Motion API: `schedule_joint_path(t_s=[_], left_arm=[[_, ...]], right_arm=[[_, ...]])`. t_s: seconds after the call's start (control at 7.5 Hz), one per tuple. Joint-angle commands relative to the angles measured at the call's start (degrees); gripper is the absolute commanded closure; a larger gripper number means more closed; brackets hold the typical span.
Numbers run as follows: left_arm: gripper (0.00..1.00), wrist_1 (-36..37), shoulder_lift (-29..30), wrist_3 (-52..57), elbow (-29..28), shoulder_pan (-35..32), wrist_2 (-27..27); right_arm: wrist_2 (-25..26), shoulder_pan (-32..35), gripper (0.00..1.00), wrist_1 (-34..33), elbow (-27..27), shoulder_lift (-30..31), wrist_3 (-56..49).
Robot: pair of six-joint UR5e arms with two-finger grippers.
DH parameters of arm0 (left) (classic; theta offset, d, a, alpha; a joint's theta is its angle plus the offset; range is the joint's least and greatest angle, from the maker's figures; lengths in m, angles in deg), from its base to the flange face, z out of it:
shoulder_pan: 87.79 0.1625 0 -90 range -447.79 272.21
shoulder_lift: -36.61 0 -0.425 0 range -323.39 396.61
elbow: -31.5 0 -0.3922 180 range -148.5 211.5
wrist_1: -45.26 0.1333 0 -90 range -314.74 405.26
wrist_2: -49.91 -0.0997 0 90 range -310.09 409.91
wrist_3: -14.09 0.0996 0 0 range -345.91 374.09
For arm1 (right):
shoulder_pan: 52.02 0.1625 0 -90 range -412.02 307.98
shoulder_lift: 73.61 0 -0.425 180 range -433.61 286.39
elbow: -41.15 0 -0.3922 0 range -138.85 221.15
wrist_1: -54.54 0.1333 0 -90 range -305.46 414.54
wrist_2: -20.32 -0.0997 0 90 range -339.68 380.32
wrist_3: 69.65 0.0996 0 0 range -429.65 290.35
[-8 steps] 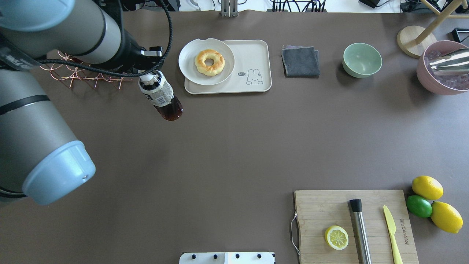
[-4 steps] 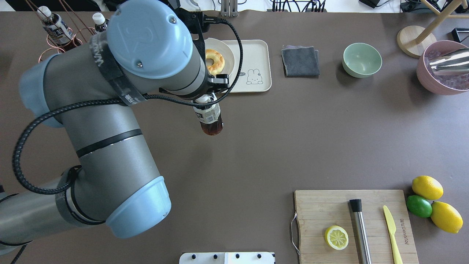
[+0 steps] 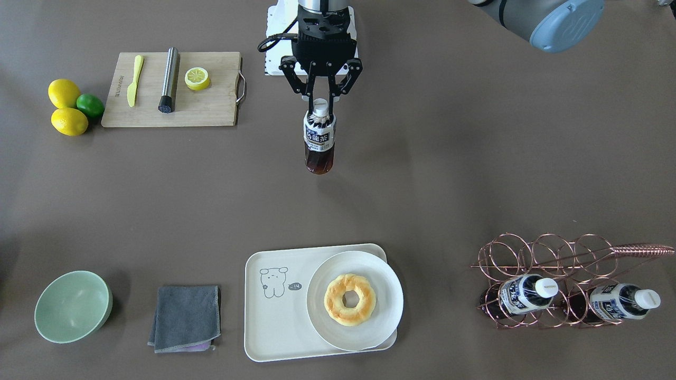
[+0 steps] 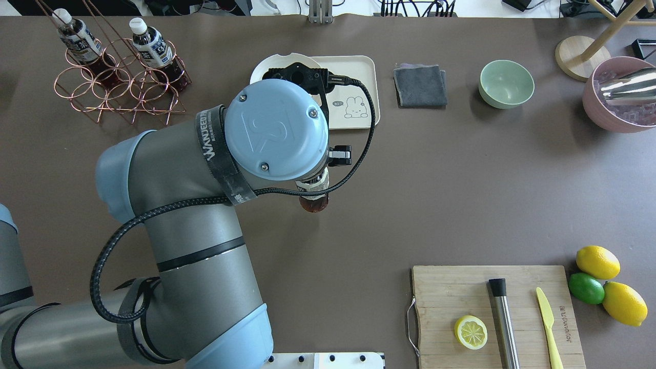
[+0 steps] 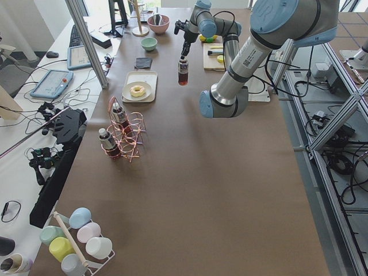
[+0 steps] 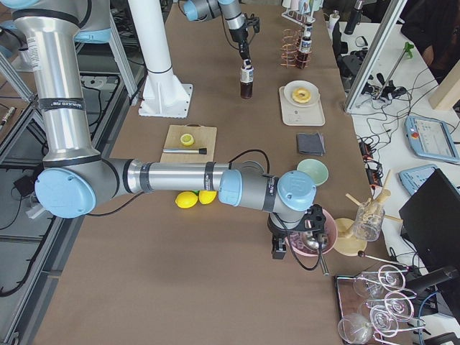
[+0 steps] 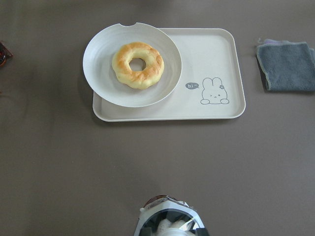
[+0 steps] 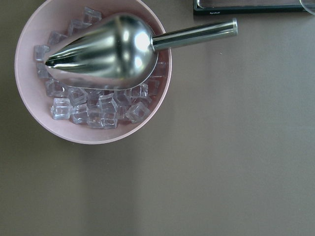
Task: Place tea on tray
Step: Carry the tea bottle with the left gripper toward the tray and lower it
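I will set the tea down with my left gripper on the bare table (image 3: 316,167) between the cutting board and the cream tray.
My left gripper (image 3: 320,104) is shut on the white cap of the tea (image 3: 319,140), a small bottle of dark liquid that hangs upright above the table's middle. In the overhead view my wrist hides it except its base (image 4: 313,203). In the left wrist view the bottle (image 7: 167,222) sits at the bottom edge, short of the tray. The cream tray (image 3: 274,322) with the rabbit drawing (image 7: 211,54) bears a white plate (image 3: 388,295) with a doughnut (image 3: 349,299). My right gripper (image 6: 296,243) hovers over the pink ice bowl; I cannot tell whether it is open.
Two more tea bottles (image 3: 528,293) stand in a copper wire rack (image 4: 118,87). A grey cloth (image 4: 420,84) and a green bowl (image 4: 506,83) sit right of the tray. A pink bowl of ice (image 8: 29,93) holds a metal scoop. A cutting board (image 4: 451,292), lemons and a lime are at the near right.
My left arm has carried the bottle from beside the rack rightward and nearer, to the table's middle in front of the tray. The rack with two bottles is now uncovered.
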State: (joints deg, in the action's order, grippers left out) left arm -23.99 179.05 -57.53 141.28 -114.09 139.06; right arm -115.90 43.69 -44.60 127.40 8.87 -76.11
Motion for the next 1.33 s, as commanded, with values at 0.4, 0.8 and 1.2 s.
schedule_joint_path(t_s=[0.4,0.8,1.2], left_arm=[[1.0,-0.27,-0.31,-0.09,-1.67,2.57,-1.87],[1.0,-0.62,-0.58,-0.09,-2.46,4.16,-2.31],[1.0,-1.49,-0.49,-0.09,-3.08,4.16,-2.31]], right_arm=[[-0.01,0.0,0.0,0.0,-0.11,0.04,-0.05],[-0.01,0.0,0.0,0.0,-0.11,-0.13,0.04],[-0.01,0.0,0.0,0.0,-0.11,-0.31,0.04]])
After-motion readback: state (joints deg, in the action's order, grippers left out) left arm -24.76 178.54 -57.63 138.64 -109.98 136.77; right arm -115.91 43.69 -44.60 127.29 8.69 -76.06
